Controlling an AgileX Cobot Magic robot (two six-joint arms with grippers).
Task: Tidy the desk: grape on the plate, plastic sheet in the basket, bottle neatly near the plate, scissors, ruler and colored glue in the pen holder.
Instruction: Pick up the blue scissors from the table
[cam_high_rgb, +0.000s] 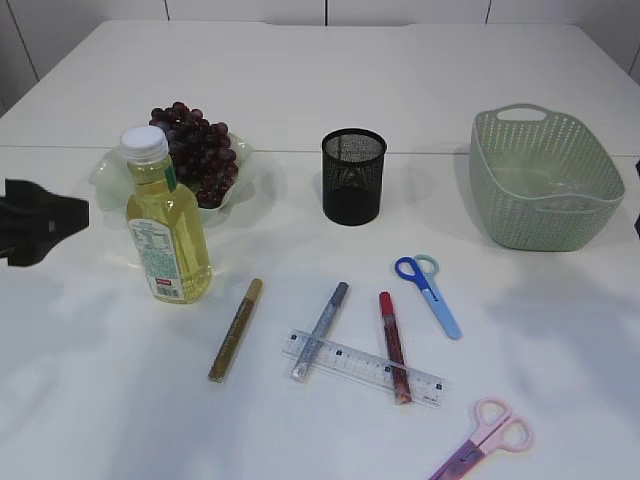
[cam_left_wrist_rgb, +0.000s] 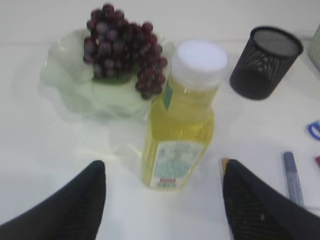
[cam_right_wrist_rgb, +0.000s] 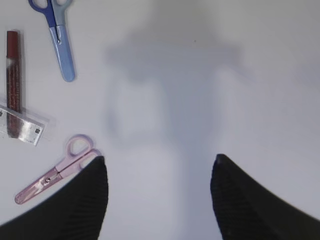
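The blue scissors are next for my right gripper, which should go to them and close on the narrow part of their handles (cam_high_rgb: 421, 284) (cam_right_wrist_rgb: 53, 23), just below their finger loops.
The dark grape (cam_high_rgb: 195, 150) bunch lies on the pale green plate (cam_high_rgb: 110, 175). Upright in front of it stands the yellow bottle (cam_high_rgb: 165, 225). My left gripper (cam_left_wrist_rgb: 163, 167) is open just short of the bottle (cam_left_wrist_rgb: 182, 125), not touching it. Gold (cam_high_rgb: 236, 329), silver (cam_high_rgb: 320, 330) and red (cam_high_rgb: 393, 345) colored glue sticks lie by the clear ruler (cam_high_rgb: 362, 367). Blue scissors (cam_high_rgb: 430, 292) and pink scissors (cam_high_rgb: 485, 440) lie to the right. The black mesh pen holder (cam_high_rgb: 353, 175) stands mid-table. My right gripper (cam_right_wrist_rgb: 160, 159) is open over bare table beside the pink scissors (cam_right_wrist_rgb: 55, 172). The plastic sheet cannot be made out.
The green basket (cam_high_rgb: 545, 180) stands at the back right. The ruler rests across the silver and red glue sticks. The left arm (cam_high_rgb: 40, 222) enters at the left edge. White table stretches behind the plate and pen holder.
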